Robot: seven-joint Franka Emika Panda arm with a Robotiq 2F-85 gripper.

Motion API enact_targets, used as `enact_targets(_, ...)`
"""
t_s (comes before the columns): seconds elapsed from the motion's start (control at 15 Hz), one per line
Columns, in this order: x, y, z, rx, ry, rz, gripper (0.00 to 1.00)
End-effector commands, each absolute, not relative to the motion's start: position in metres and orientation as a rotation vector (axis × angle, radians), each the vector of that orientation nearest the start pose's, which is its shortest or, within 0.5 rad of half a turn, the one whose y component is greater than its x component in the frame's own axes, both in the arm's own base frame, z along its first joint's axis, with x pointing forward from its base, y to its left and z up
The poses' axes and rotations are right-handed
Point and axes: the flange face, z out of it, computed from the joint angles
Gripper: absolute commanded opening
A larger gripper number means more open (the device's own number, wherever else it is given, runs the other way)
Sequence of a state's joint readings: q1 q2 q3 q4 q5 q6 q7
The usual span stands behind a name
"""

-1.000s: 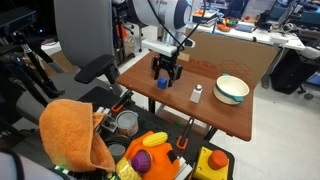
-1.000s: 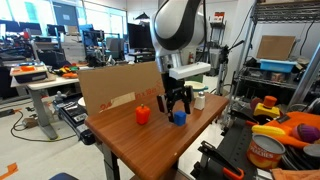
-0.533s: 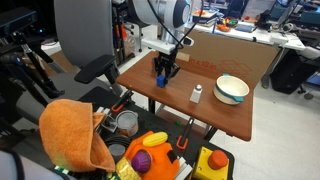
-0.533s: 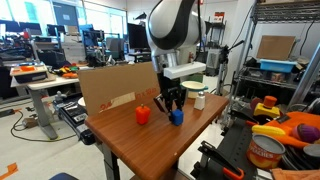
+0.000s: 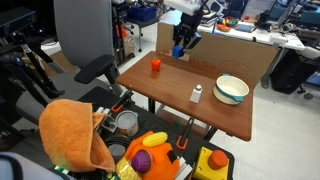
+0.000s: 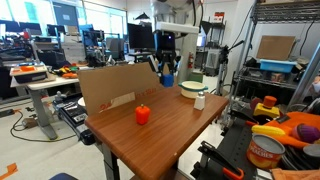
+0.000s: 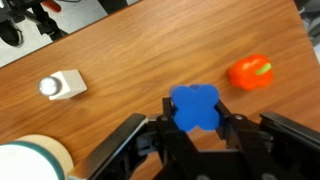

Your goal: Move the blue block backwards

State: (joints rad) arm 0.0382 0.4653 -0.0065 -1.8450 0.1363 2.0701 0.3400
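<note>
The robot's gripper should release the blue block on the table (image 5: 195, 72) between the white and grey container and the cardboard side. The blue block is now high above the table.
The blue block (image 7: 196, 108) is pinched between the two black fingers of my gripper (image 7: 196, 115), which is shut on it. In both exterior views the gripper (image 5: 180, 47) (image 6: 167, 74) hangs high above the brown table (image 5: 170, 95), in front of the cardboard wall, with the blue block (image 5: 178, 51) (image 6: 168, 80) at its tips. The small red-orange bell pepper (image 5: 155, 66) (image 6: 142, 115) (image 7: 250, 72) rests on the tabletop, well below the raised gripper.
A white bowl (image 5: 231, 90) (image 6: 192, 86) (image 7: 25, 160) and a small white and grey upright container (image 5: 196, 94) (image 6: 201, 101) (image 7: 58, 86) stand on the table. A cardboard wall (image 6: 118, 88) runs along one table edge. An orange cloth (image 5: 72, 135) and bins of toys lie beside the table.
The gripper closed on the blue block beside the red-orange bell pepper, then lifted it high off the table and carried it toward the cardboard wall.
</note>
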Motion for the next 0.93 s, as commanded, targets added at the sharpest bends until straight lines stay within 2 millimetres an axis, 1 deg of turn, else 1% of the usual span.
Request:
enact_targets(0.0, 0.666, -0.017, 0.285, -2.913, 0.759, 0.358, 0.16)
enact_targets(0.13, 0.685, -0.040, 0.281, -2.905, 0.839, 0.340, 0.16)
enact_targets(0.27, 0.697, -0.055, 0.264, -2.916, 0.895, 0.348, 0.16)
enact_targets(0.33, 0.701, -0.058, 0.250, -2.926, 0.916, 0.354, 0.16)
enact_targets(0.4, 0.704, -0.060, 0.238, -2.935, 0.933, 0.370, 0.16)
enact_targets(0.47, 0.706, -0.059, 0.220, -2.945, 0.944, 0.397, 0.16)
enact_targets(0.67, 0.710, -0.050, 0.175, -2.967, 0.969, 0.469, 0.16)
enact_targets(0.87, 0.713, -0.043, 0.144, -2.980, 0.996, 0.524, 0.16)
